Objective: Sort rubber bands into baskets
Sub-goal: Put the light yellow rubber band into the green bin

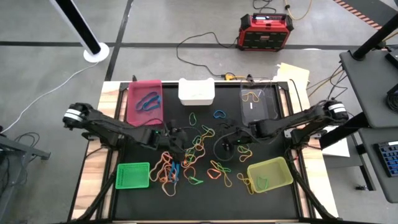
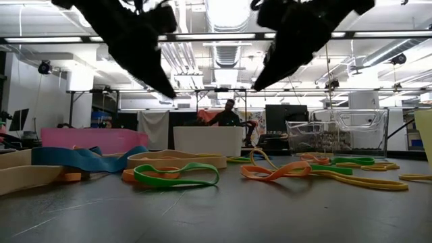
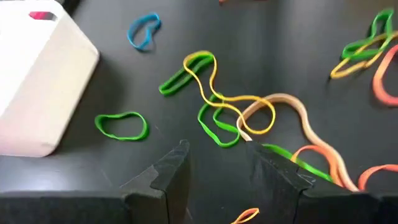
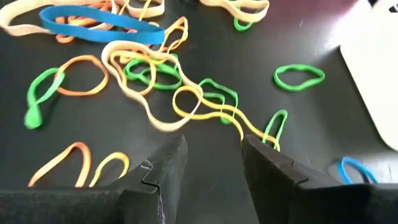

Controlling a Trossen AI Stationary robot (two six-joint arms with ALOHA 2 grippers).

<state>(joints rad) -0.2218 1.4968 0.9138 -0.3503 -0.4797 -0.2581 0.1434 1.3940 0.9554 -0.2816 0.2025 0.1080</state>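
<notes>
The robot's left gripper is to move next to the tan band's side (image 1: 194, 145) (image 3: 247, 137), beside the loop of the yellow band, and grab hold there.
Many rubber bands (image 1: 199, 152) in orange, green, yellow, tan and blue lie loose on the middle of the black mat. Blue bands (image 1: 148, 99) lie in the magenta basket (image 1: 132, 102), orange ones in the clear basket (image 1: 266, 111), and one in the yellow-green basket (image 1: 280, 177). The white basket (image 1: 196, 91) stands at the far middle, the green basket (image 1: 134, 175) at the near left. My left gripper (image 3: 214, 165) is open above a tangle of yellow, green and tan bands (image 3: 233, 112). My right gripper (image 4: 211, 155) is open above a yellow band (image 4: 199, 106). In the low view both hang clear of the mat.
A red-and-black box (image 1: 264, 31) and cables lie on the floor beyond the table. The white basket shows beside the bands in both wrist views (image 3: 37, 81) (image 4: 373, 62). The two grippers hang close together over the mat's middle. A person (image 2: 229, 111) shows far behind.
</notes>
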